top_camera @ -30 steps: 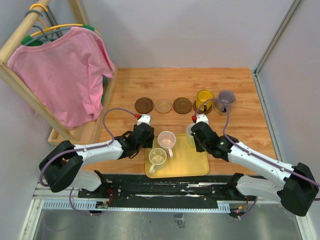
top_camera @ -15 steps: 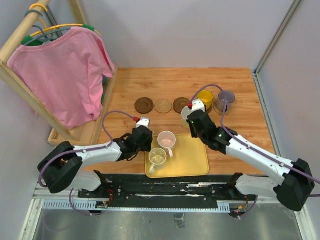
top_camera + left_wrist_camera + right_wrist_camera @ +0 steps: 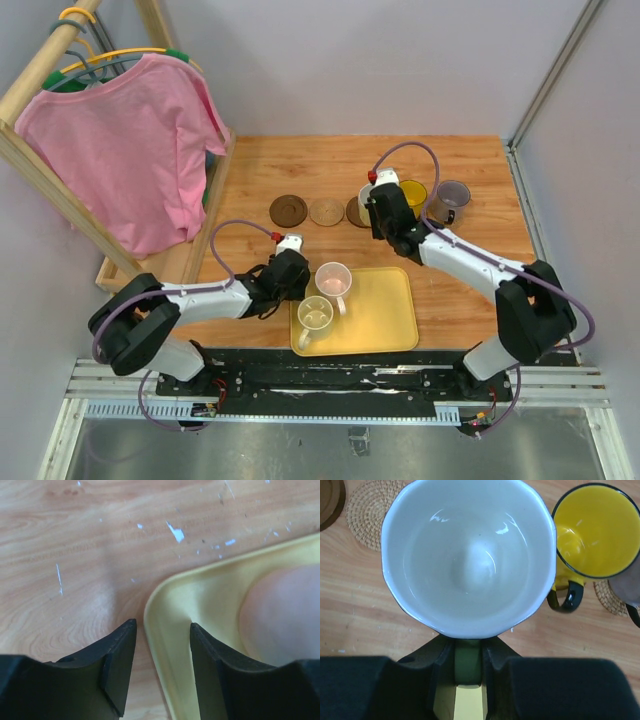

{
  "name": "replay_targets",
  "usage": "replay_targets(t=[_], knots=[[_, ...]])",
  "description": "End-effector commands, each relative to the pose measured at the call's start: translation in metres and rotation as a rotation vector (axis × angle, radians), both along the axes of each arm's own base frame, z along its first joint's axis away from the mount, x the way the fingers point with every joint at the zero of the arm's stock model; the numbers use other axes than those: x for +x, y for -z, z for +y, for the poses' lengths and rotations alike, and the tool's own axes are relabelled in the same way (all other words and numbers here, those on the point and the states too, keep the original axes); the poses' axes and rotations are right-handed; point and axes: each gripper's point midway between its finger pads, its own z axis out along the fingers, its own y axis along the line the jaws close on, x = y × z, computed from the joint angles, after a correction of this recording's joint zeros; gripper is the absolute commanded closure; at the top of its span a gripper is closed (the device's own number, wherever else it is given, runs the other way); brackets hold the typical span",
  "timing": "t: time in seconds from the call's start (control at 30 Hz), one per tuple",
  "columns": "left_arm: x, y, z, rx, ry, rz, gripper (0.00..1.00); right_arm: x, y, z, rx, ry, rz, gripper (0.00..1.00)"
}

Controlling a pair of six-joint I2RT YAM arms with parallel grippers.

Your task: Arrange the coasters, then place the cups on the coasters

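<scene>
The white cup will go down from my right gripper onto the dark brown coaster [image 3: 364, 208] between the tan coaster and the yellow cup.
A dark brown coaster [image 3: 288, 210] and a tan coaster [image 3: 326, 211] lie in a row, and another dark brown one [image 3: 353, 212] is partly hidden. My right gripper [image 3: 378, 215] is shut on the green handle [image 3: 468, 662] of the white cup [image 3: 468, 555], held over that third coaster. I cannot tell whether they touch. The yellow cup [image 3: 410, 195] and the grey-purple cup [image 3: 452, 197] each stand on a coaster. The pink cup [image 3: 333, 278] and the cream cup [image 3: 314, 315] stand on the tray. My left gripper [image 3: 160, 670] is open, its fingers either side of the tray's corner rim.
The yellow tray [image 3: 385, 310] lies at the near middle of the table. A wooden rack with a pink shirt [image 3: 125, 150] stands at the left. Grey walls close off the back and the right side.
My right arm has carried the white cup from the tray's far edge back to the coaster row. The left gripper has stayed at the tray's corner.
</scene>
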Motion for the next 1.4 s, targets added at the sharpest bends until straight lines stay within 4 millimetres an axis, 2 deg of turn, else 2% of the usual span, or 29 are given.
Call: replay_targets(t=[0.0, 0.2, 0.4, 0.87, 1.03, 1.37], knots=[[0.000, 0.024, 0.027, 0.133, -0.068, 0.060, 0.49, 0.046, -0.043, 0.020, 0.130, -0.002, -0.136, 0.99], [0.003, 0.026, 0.038, 0.152, -0.104, 0.082, 0.49, 0.063, -0.031, 0.030, 0.122, -0.011, -0.113, 0.99], [0.014, 0.021, 0.044, 0.153, -0.124, 0.073, 0.49, 0.072, -0.020, 0.031, 0.127, -0.006, -0.087, 0.99], [0.044, 0.018, 0.033, 0.147, -0.111, 0.058, 0.50, 0.085, -0.001, 0.025, 0.119, 0.017, -0.069, 0.99], [0.045, 0.018, 0.029, 0.137, -0.099, 0.066, 0.50, 0.087, 0.002, 0.023, 0.111, 0.029, -0.072, 0.99], [0.034, 0.022, 0.031, 0.123, -0.088, 0.095, 0.54, 0.092, 0.005, 0.025, 0.115, 0.029, -0.079, 0.99]])
